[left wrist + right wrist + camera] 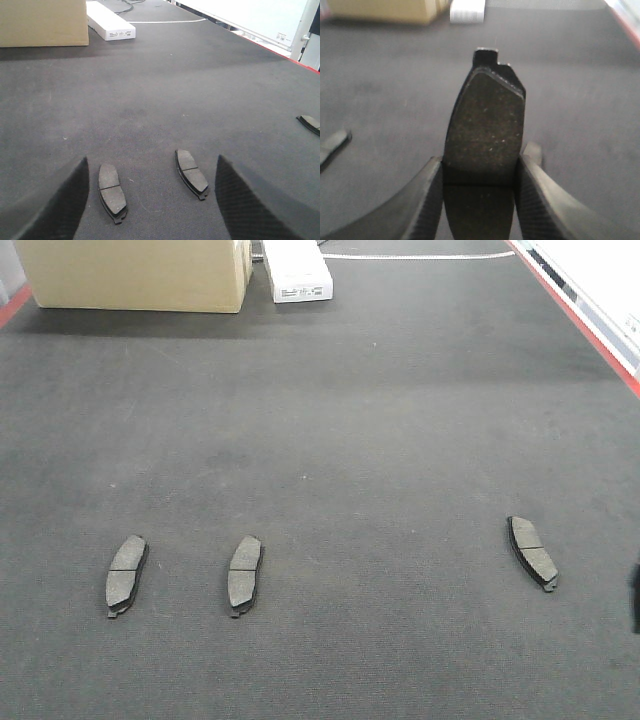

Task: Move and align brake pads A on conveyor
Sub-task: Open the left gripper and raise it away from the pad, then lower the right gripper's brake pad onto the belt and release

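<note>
The robot's right gripper should release its brake pad, now held above the belt, on the bare conveyor (pixel 410 562) between the lone brake pad and the pair.
Three brake pads A lie on the dark conveyor (pixel 350 420): one at the left (pixel 127 574), one beside it (pixel 245 573) and one far right (pixel 532 552). In the left wrist view my left gripper (pixel 152 200) is open above the belt. Its fingers (pixel 55 200) flank the two left pads (pixel 111 190) (pixel 191 172) without touching them, and the far-right pad (pixel 310 122) shows at the frame's edge. My right gripper (pixel 480 175) is shut on a fourth pad (pixel 485 120), gripped across its middle groove and held above the belt. It does not show clearly in the front view.
A cardboard box (pixel 135 275) and a white carton (pixel 297 270) stand at the belt's far end. Red side edges (pixel 585 325) border the belt, with a white surface beyond the right one. A pad (pixel 332 145) lies to the left in the right wrist view.
</note>
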{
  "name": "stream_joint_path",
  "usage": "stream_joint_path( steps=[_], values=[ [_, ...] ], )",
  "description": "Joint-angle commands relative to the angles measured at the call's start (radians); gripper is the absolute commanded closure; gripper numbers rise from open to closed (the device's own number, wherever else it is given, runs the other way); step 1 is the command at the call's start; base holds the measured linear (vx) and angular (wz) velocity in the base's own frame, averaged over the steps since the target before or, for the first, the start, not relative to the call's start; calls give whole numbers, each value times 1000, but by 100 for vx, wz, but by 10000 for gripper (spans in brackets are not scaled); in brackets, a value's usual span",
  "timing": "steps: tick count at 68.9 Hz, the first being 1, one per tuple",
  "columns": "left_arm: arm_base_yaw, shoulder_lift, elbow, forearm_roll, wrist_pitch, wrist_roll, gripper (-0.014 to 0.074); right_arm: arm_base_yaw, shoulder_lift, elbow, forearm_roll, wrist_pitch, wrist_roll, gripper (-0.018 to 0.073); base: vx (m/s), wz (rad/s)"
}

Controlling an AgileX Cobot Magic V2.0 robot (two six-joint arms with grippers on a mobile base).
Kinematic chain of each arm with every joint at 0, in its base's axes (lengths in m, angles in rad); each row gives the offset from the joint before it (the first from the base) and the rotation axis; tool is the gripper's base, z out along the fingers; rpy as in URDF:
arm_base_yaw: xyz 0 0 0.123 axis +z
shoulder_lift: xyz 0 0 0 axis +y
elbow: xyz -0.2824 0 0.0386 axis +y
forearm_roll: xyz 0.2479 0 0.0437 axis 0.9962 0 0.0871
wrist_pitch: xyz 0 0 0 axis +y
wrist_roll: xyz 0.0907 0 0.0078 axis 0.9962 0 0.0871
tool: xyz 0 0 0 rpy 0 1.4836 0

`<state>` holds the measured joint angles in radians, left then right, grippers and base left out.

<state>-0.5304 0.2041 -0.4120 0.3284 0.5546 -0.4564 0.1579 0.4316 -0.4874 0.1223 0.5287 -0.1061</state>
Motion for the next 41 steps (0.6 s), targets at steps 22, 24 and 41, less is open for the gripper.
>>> stream_joint_path(
  steps=[22, 24, 41],
  values=[
    [-4, 9, -22, 10, -64, 2, 83, -4, 643, -338, 92, 141, 43, 543, 0, 0],
    [-4, 9, -22, 10, -64, 2, 83, -4, 687, -361, 94, 161, 43, 543, 0, 0],
    [-4, 9, -22, 10, -64, 2, 83, 38, 1024, -557, 94, 220, 92, 533, 0, 0]
  ],
)
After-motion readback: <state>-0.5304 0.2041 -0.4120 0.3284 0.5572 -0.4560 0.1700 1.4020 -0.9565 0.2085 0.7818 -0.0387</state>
